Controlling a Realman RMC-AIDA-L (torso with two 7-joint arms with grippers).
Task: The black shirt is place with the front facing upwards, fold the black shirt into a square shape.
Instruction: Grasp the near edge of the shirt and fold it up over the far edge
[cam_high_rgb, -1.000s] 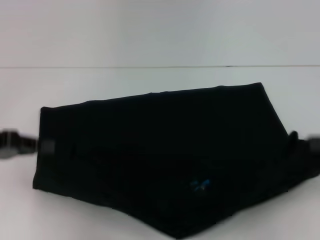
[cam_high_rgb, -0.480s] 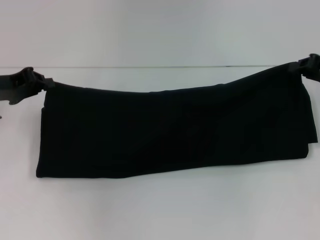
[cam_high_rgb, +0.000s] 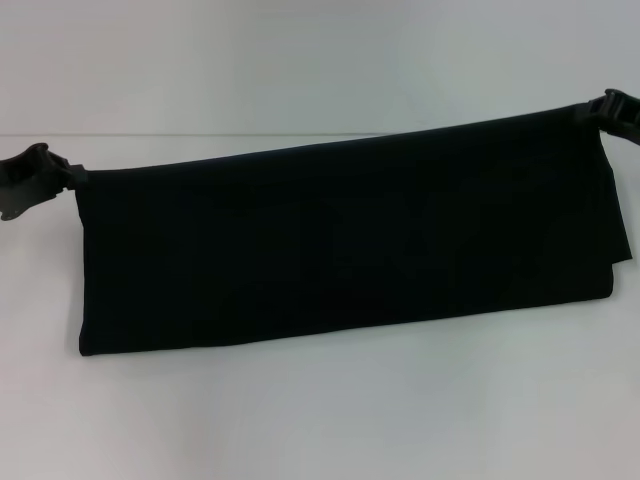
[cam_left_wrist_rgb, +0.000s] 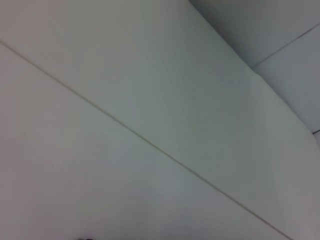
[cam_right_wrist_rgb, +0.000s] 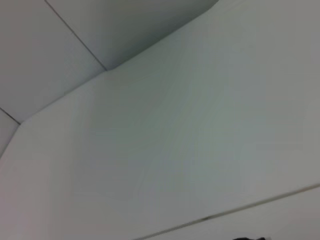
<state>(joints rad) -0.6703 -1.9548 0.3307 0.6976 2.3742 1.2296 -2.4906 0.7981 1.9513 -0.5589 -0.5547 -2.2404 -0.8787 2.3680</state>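
I need to use my left gripper to lay the upper corner of the black shirt down on the white table (cam_high_rgb: 106, 203) in front of the thin seam.
The black shirt (cam_high_rgb: 340, 240) is stretched out as a wide black band across the head view, held up by its two upper corners. Its print and neck label are hidden. My left gripper (cam_high_rgb: 62, 175) is shut on the shirt's upper left corner at the left edge. My right gripper (cam_high_rgb: 598, 112) is shut on the upper right corner at the right edge, slightly higher. The shirt's lower edge hangs over the white table (cam_high_rgb: 330, 410). Neither wrist view shows the shirt or any fingers.
The white table spreads in front of and behind the shirt. A pale wall (cam_high_rgb: 320, 60) rises behind the table's far edge. The wrist views show only white surfaces with thin seams (cam_left_wrist_rgb: 150, 145).
Both grippers moved the held shirt from an uneven spread to a taut raised band. Since half a second ago the sagging top edge has straightened.
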